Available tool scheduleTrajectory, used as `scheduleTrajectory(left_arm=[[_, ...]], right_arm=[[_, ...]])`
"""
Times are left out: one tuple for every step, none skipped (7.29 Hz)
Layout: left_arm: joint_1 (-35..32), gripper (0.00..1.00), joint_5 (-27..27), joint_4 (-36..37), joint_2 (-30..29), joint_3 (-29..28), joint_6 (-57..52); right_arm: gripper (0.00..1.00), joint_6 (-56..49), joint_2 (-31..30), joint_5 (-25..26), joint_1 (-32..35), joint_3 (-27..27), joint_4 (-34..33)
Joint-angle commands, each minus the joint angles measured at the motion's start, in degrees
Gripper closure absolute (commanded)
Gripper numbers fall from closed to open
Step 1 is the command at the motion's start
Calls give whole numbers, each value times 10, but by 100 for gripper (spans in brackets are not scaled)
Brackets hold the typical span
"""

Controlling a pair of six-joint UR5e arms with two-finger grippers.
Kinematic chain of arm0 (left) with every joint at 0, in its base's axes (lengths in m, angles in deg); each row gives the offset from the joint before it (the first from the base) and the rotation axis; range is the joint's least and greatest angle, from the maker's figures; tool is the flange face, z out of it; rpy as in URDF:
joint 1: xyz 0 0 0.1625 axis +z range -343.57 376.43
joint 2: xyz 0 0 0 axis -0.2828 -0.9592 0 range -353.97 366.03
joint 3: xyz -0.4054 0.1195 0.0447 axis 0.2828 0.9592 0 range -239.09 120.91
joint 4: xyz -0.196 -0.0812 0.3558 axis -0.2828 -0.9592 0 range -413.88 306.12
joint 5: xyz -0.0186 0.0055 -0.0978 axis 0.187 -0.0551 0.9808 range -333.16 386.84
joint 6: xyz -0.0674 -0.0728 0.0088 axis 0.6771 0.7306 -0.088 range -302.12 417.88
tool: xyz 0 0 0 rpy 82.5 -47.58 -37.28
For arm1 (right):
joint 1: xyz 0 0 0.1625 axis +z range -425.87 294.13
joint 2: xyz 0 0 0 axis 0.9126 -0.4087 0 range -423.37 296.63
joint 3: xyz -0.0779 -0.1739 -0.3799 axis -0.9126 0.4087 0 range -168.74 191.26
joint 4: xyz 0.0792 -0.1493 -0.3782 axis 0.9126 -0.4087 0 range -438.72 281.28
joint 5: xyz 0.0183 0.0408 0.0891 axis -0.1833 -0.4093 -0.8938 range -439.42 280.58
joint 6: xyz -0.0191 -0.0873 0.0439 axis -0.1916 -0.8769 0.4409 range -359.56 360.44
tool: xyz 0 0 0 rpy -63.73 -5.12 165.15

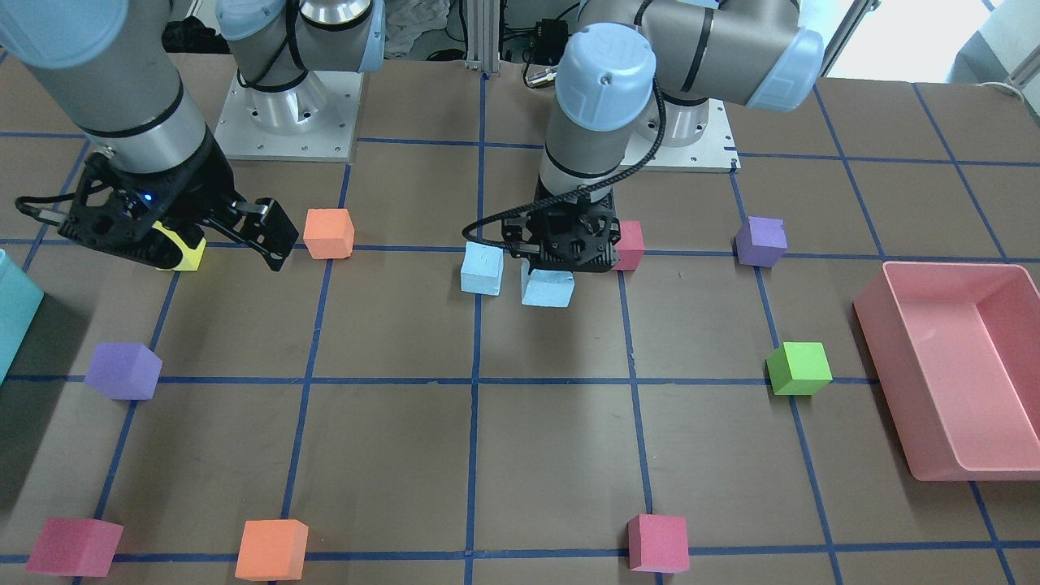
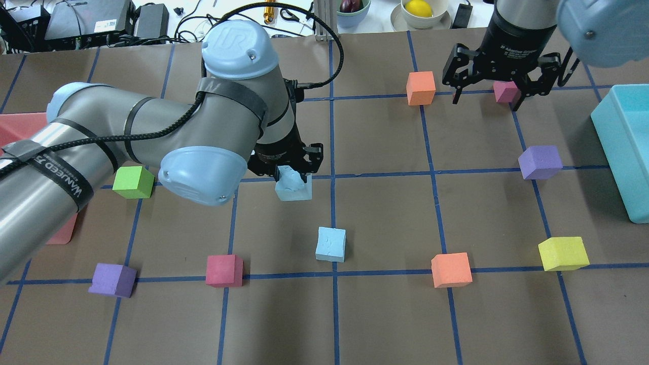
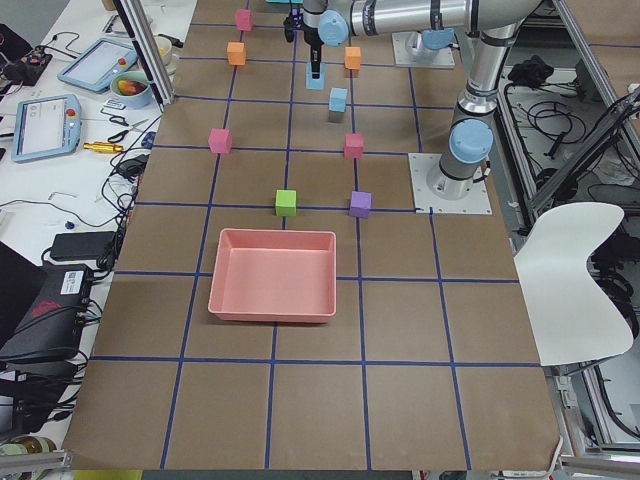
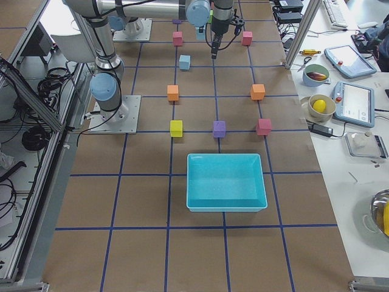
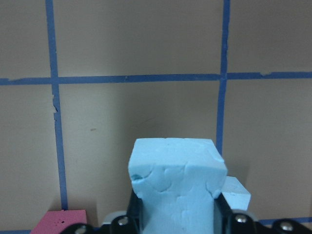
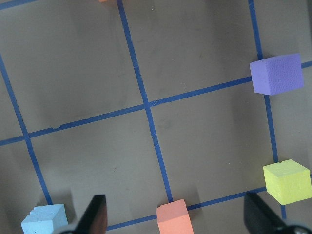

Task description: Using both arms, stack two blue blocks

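The blue block in my left gripper will be let go on top of the free blue block (image 1: 483, 259) (image 5: 236, 187) that sits on the table.
My left gripper (image 2: 293, 177) is shut on one pale blue block (image 2: 294, 187) and holds it low over the middle of the table. In the left wrist view this block (image 5: 175, 185) fills the space between the jaws. The second blue block (image 2: 330, 244) sits free on the table, a short way nearer the robot and to the right; it also shows in the front view (image 1: 482, 268) beside the held block (image 1: 547, 288). My right gripper (image 2: 485, 99) is open and empty, up over the far right of the table, with its fingers (image 6: 97, 214) spread wide.
A pink cube (image 1: 628, 244) sits just behind the left gripper. A yellow cube (image 1: 185, 252) and an orange cube (image 1: 328, 233) lie near the right gripper. Purple, green, orange and pink cubes are scattered about. A pink tray (image 1: 959, 455) and a cyan box (image 2: 623, 152) stand at the table's ends.
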Motion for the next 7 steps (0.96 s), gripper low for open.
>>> scheduleTrajectory(left_arm=[[-42, 92, -1, 13, -5, -3, 44], [-50, 93, 1, 13, 1, -1, 51], [-66, 93, -1, 13, -10, -1, 71], [-75, 93, -2, 12, -12, 6, 73], [-79, 93, -4, 11, -9, 23, 73], [-79, 93, -5, 13, -9, 37, 70], [-78, 93, -10, 13, -13, 42, 70]], right_arm=[[0, -23, -14, -5, -2, 0, 3], [0, -65, -15, -5, -2, 2, -2], [0, -68, -15, -6, -2, 7, -3], [0, -69, -9, -5, -6, 2, -2], [0, -70, -9, -5, -9, 3, -6], [0, -78, -7, -5, -20, -1, 0], [0, -79, -8, -14, -27, 2, -3]])
